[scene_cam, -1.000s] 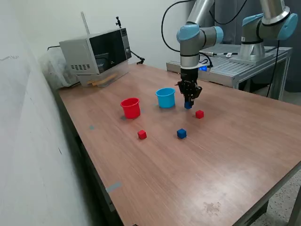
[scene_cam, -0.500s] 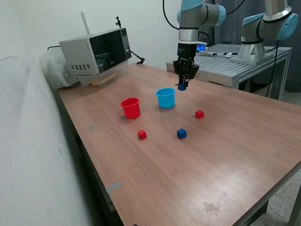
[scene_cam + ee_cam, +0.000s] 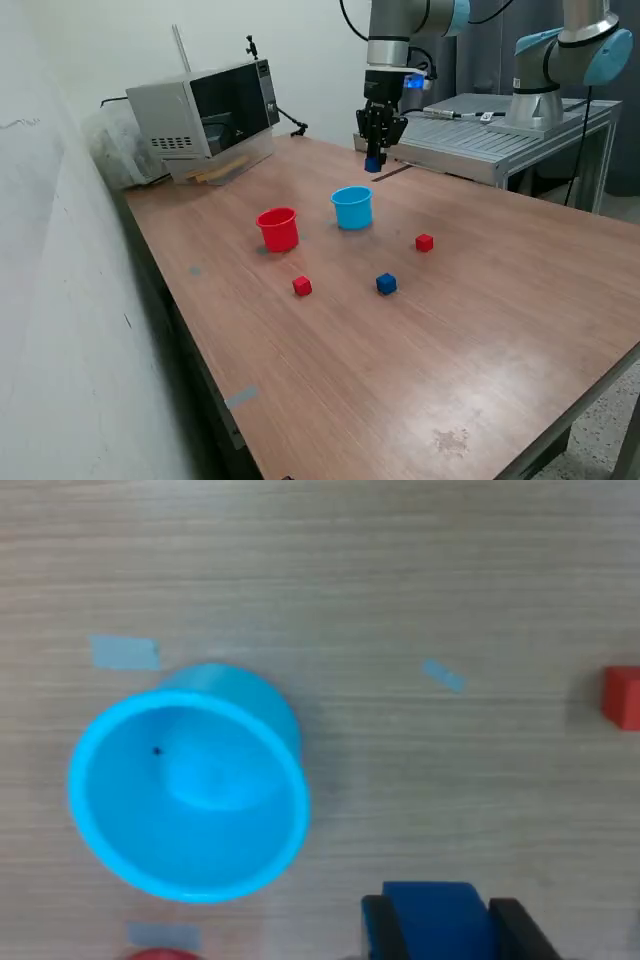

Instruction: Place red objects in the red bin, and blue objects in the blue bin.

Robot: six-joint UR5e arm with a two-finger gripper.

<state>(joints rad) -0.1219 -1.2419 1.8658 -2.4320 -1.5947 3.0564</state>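
I will use my gripper to drop the dark blue cube from above into the empty light blue cup (image 3: 353, 213) (image 3: 203, 778). The cube is now held high above the table.
My gripper (image 3: 373, 163) is shut on a dark blue cube (image 3: 372, 164) and holds it high above the table, beside the light blue cup (image 3: 352, 207). In the wrist view the cube (image 3: 432, 920) sits between the black fingers (image 3: 378, 930), and the light blue cup (image 3: 188, 795) stands open and empty below. The red cup (image 3: 278, 228) stands at the exterior view's left of the blue cup; its rim (image 3: 163, 953) barely shows in the wrist view. On the table lie a second blue cube (image 3: 386, 284) and two red cubes (image 3: 302, 286) (image 3: 425, 242); one red cube (image 3: 622, 697) shows in the wrist view.
A microwave (image 3: 205, 112) stands at the far left corner of the wooden table (image 3: 420, 380). A second robot arm (image 3: 560, 60) is mounted on a metal bench (image 3: 490, 125) behind the table. A wall runs along the exterior view's left.
My gripper has lifted the blue cube from the table beside the red cube and carried it up and a little toward the light blue cup.
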